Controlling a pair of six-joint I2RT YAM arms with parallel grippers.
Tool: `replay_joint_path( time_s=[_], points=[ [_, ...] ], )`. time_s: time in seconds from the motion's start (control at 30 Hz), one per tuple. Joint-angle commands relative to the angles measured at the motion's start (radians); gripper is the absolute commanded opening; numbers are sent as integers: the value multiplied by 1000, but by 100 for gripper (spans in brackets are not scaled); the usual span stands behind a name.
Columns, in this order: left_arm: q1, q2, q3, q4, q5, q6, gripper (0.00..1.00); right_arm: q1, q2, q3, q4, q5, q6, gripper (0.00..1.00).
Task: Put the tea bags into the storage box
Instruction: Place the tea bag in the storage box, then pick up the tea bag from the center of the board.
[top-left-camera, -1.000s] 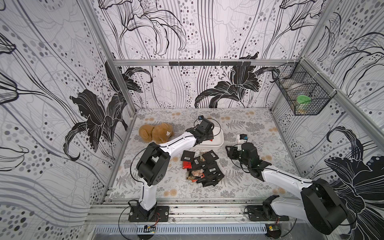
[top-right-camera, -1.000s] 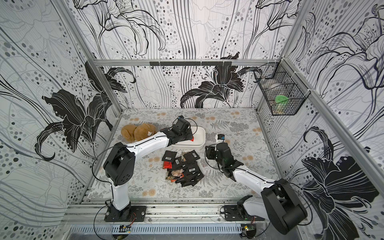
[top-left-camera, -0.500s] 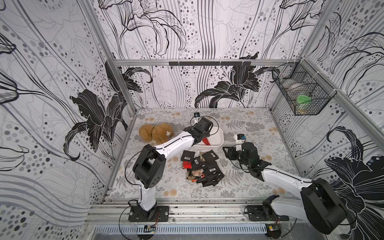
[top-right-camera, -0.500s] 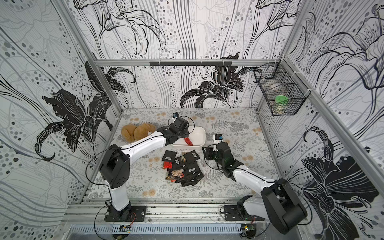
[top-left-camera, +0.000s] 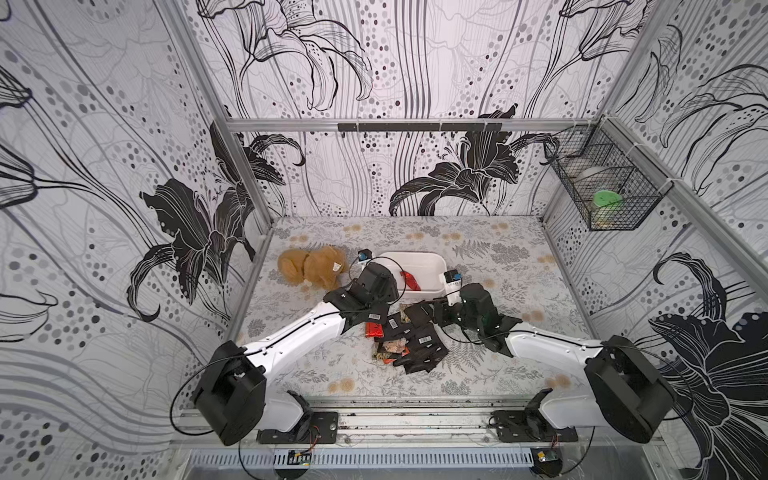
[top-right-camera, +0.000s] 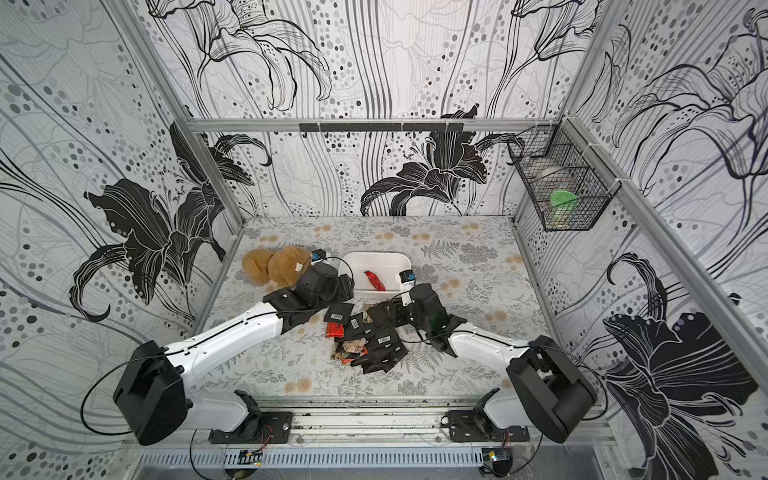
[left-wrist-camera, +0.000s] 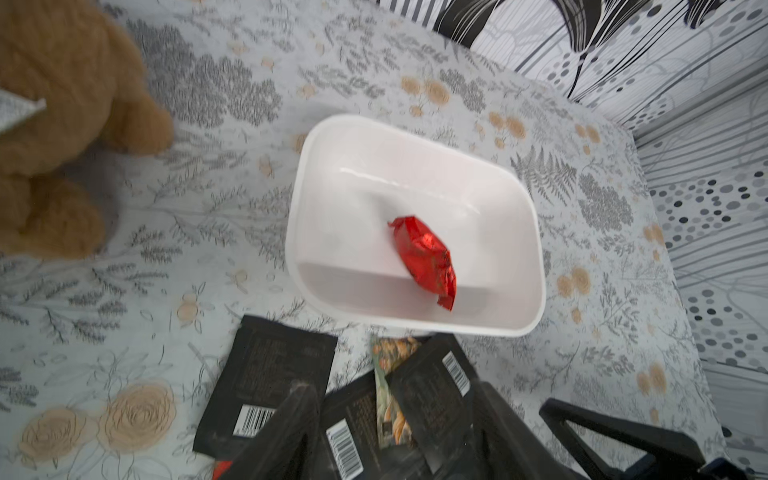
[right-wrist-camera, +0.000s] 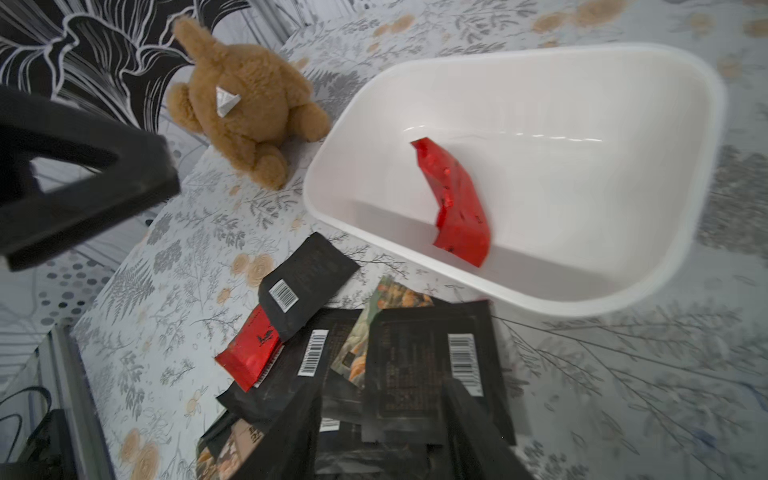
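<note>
The black tea bag (top-left-camera: 419, 313) (left-wrist-camera: 434, 393) just in front of the storage box, beside my right gripper's fingers, should be gripped next by my left gripper.
The white storage box (top-left-camera: 432, 259) (top-right-camera: 374, 259) (left-wrist-camera: 528, 257) (right-wrist-camera: 623, 124) stands mid-table with one shiny red tea bag (top-left-camera: 409, 281) (top-right-camera: 375, 280) (left-wrist-camera: 424, 257) (right-wrist-camera: 457, 208) inside. The other tea bags (top-left-camera: 411, 340) (top-right-camera: 370, 340), mostly black with barcodes, lie heaped just in front of it. My left gripper (top-left-camera: 384, 301) (left-wrist-camera: 395, 440) is open over the heap's back-left sachets, by the box, holding nothing. My right gripper (top-left-camera: 436, 311) (right-wrist-camera: 386, 436) stands open astride a black sachet (right-wrist-camera: 428, 365) at the heap's box-side edge; whether its fingers touch the sachet is unclear.
A brown plush toy (top-left-camera: 311, 268) (right-wrist-camera: 245, 108) lies left of the box, close to the left wrist. A black wire basket (top-left-camera: 602, 195) hangs on the right wall. The two grippers are close together over the heap.
The left gripper let the red tea bag go into the box, then drew back from above the box toward the heap. The right gripper moved left onto the heap, its jaws narrowing slightly.
</note>
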Motion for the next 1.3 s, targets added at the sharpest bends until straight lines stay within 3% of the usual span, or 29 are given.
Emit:
replay_joint_path(
  time_s=[0.0,0.1,0.4,0.57,0.77,1.27],
  points=[
    [-17,-60,-139,225,153,-122,58,19,58,61,-62,43,-41,41],
    [-51,-53,-219,326,172,-179,57,19,106,101,-124,92,-37,30],
    [-95,102,-248,498,163,-279,49,17,180,162,-212,145,-13,27],
    [-95,187,-225,550,180,-306,47,-7,219,177,-212,99,6,26],
    [-98,261,-191,576,197,-322,46,-82,256,180,-192,24,32,22],
    [-103,306,-186,559,151,-328,45,-88,342,241,-263,38,23,20]
  ],
)
